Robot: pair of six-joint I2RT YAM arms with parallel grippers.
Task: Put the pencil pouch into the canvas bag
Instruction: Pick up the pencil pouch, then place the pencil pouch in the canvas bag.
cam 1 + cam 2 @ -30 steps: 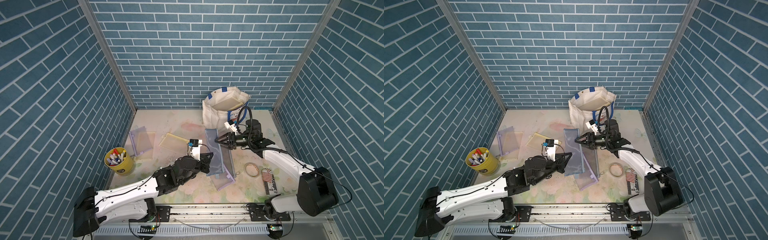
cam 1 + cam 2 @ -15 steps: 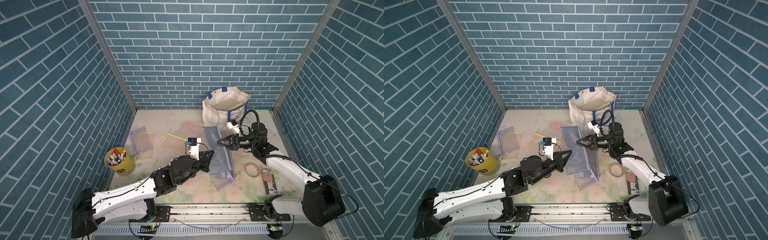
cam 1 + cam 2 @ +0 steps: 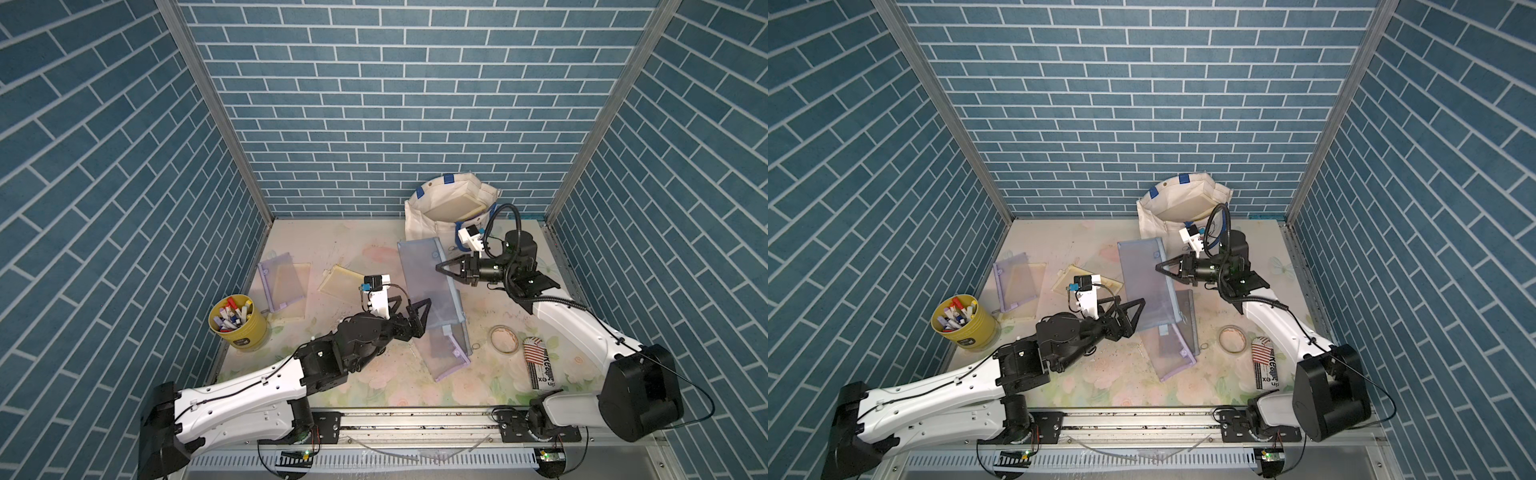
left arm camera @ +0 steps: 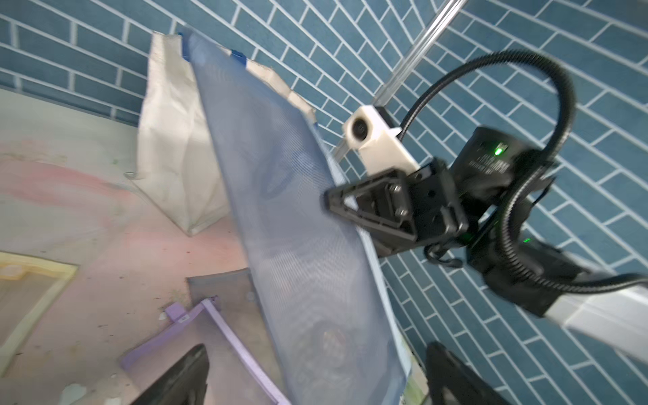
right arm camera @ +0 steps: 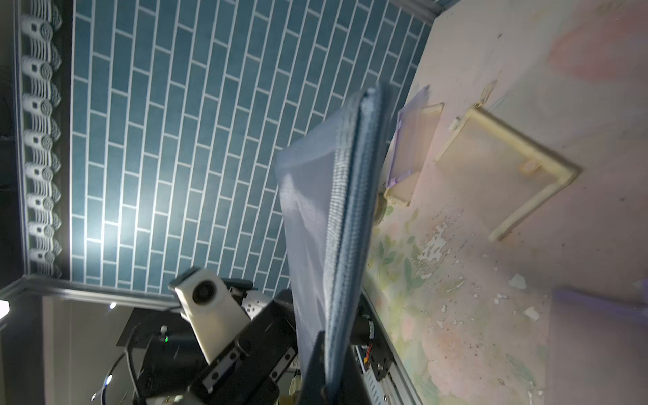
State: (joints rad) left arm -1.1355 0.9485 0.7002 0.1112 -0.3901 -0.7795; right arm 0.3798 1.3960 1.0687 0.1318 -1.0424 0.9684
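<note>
Next, I will grip the purple pouch under the lifted blue one with my left gripper, by the long edge (image 3: 418, 348) nearest the marker cup.
The pencil pouch (image 3: 428, 282) (image 3: 1146, 282) is a blue mesh sleeve, lifted off the table and standing on edge. My right gripper (image 3: 439, 266) (image 3: 1158, 268) is shut on its long side edge, as the right wrist view shows with the mesh (image 5: 315, 217) pinched at the gripper (image 5: 326, 368). My left gripper (image 3: 413, 302) (image 3: 1131, 301) is open, its fingers (image 4: 189, 371) wide apart on either side of the pouch's lower end (image 4: 287, 210). The cream canvas bag (image 3: 424, 220) (image 3: 1154, 216) stands open at the back right, just behind the pouch.
A yellow pouch (image 3: 453, 205) sits inside the bag. On the table lie a purple pouch (image 3: 449, 357) under the lifted one, another purple pouch (image 3: 282, 282), a yellow pouch (image 3: 340, 282), a tape roll (image 3: 503, 337) and a flag-printed pack (image 3: 540, 365). A yellow marker cup (image 3: 237, 320) stands left.
My right gripper has closed on the pouch's edge and my left gripper has opened and let go of it. The pouch has tilted flatter.
</note>
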